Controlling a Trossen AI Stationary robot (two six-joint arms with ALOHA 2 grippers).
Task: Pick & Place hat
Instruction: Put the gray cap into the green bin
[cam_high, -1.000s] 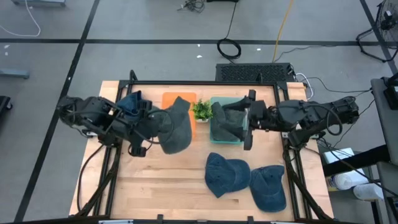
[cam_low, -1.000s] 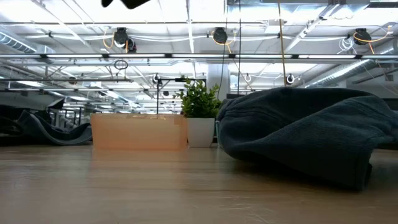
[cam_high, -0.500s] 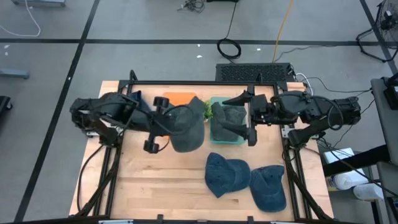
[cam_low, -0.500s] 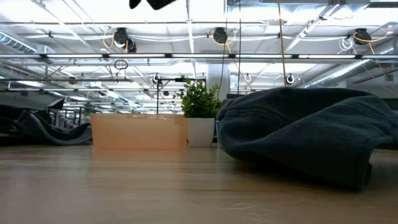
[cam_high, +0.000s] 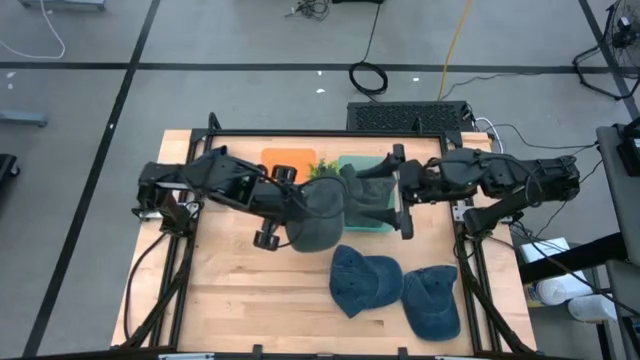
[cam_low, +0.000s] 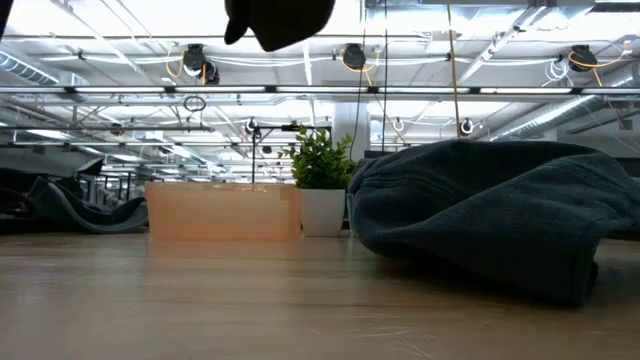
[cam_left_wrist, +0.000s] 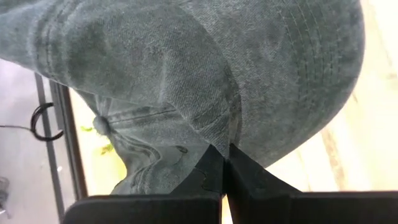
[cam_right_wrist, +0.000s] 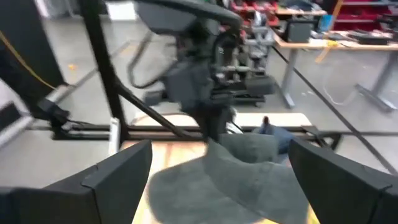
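Note:
The grey-green hat has a raised fold (cam_high: 320, 200) (cam_right_wrist: 227, 163) just beside my left gripper's fingers. Next, my right gripper closes on it there to take the hat over.
A grey-green hat (cam_high: 318, 218) hangs in the air near the table's middle, with my left gripper (cam_left_wrist: 226, 163) shut on it. In the low view its lower edge (cam_low: 280, 20) shows high above the table. Just to its right stands a green bin (cam_high: 372, 226) with another grey hat (cam_high: 368, 188) lying in it. My right gripper (cam_high: 402, 193) is open over the bin's right side and points level toward the held hat (cam_right_wrist: 242, 163), touching nothing. My left gripper pinches a fold of the hat's cloth (cam_left_wrist: 217, 134) between its two fingers. The fingers slant downward from the table's left side. The hat hangs past and below them, slack and clear of the table.
Two blue hats (cam_high: 365, 280) (cam_high: 432, 300) lie on the table's near right part. An orange bin (cam_high: 290, 158) and a small potted plant (cam_high: 323, 168) stand at the far edge. Bare wood (cam_high: 240, 290) lies at the near left.
My left gripper has carried the hat toward the table's right edge and slightly down, from beside the orange bin to the green bin's left side. The hat stays hanging clear of the table.

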